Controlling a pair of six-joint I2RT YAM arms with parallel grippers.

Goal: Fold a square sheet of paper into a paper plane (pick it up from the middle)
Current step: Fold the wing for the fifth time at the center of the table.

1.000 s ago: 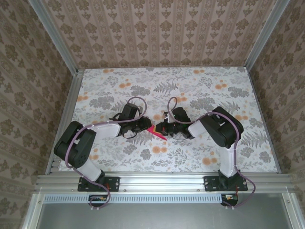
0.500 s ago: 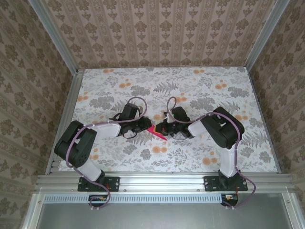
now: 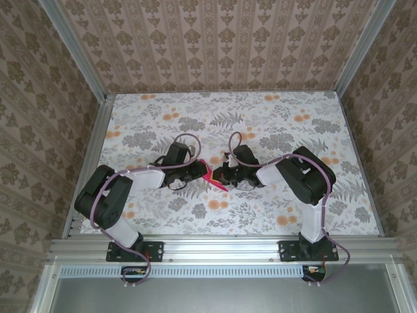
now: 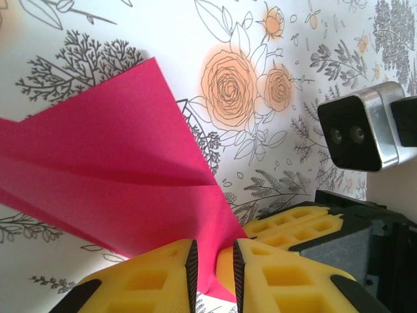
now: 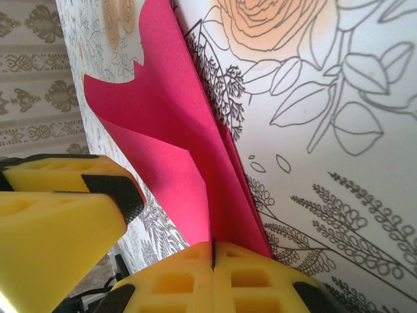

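The robot's right gripper pinches the paper's standing fold partway along and crowds the left gripper, so it should open and pinch the fold nearer the paper's narrow end (image 3: 225, 188).
The square sheet of paper (image 3: 214, 178) is magenta and folded into a creased, pointed shape at the table's middle. It lies between the two grippers. My right gripper (image 3: 222, 175) is shut on it. In the right wrist view the yellow jaws (image 5: 212, 246) meet on a standing fold of the paper (image 5: 163, 124). My left gripper (image 3: 201, 171) faces it from the left. In the left wrist view its jaws (image 4: 214, 245) stand narrowly apart, with a flap of the paper (image 4: 111, 169) rising in the gap. The paper's other layers lie spread on the table.
The floral tablecloth (image 3: 260, 124) covers the table, with aluminium rails and patterned walls around it. The right gripper's yellow fingers (image 4: 296, 225) and wrist camera (image 4: 360, 134) sit close beside my left jaws. The left gripper's fingers (image 5: 107, 189) crowd the right wrist view.
Almost nothing has changed. Both grippers stay together at the paper, and the paper's left tip has lifted very slightly.
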